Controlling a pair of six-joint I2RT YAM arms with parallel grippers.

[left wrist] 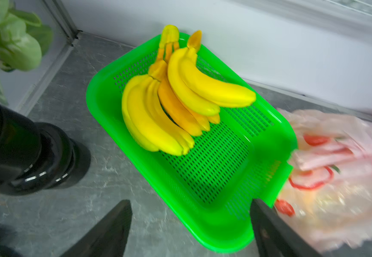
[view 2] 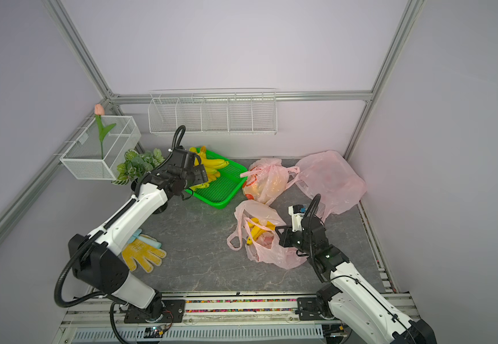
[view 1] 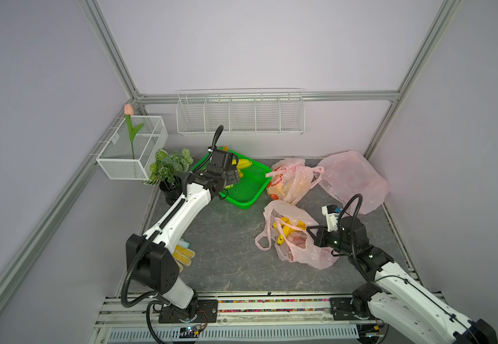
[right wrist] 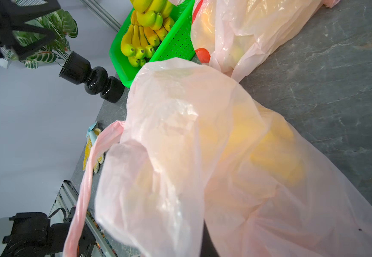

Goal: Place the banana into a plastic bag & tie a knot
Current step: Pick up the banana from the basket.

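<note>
The outer banana's middle (view 1: 241, 164) (left wrist: 218, 89), in the bunch of bananas nearest the back wall in the green tray, is the next spot for my left gripper to close.
Several yellow bananas (left wrist: 180, 100) lie in bunches in a green perforated tray (left wrist: 225, 233) at the back of the table, also seen in a top view (view 2: 212, 165). My left gripper (left wrist: 190, 201) hovers over the tray's near corner, open, with nothing between its fingers. A pink plastic bag (view 1: 304, 256) lies front right with a banana (view 1: 286, 227) showing in its open mouth. My right gripper (view 1: 311, 230) is shut on the bag's rim. In the right wrist view the bag (right wrist: 180, 133) drapes over the gripper (right wrist: 206, 235) and hides most of it.
A knotted pink bag of fruit (view 1: 289, 181) lies beside the tray, and a crumpled pink bag (view 1: 355, 178) sits in the back right corner. A potted plant (view 1: 169, 169) stands left of the tray. A yellow glove (view 2: 142, 253) lies front left. Wire baskets (view 1: 131, 149) hang on the walls.
</note>
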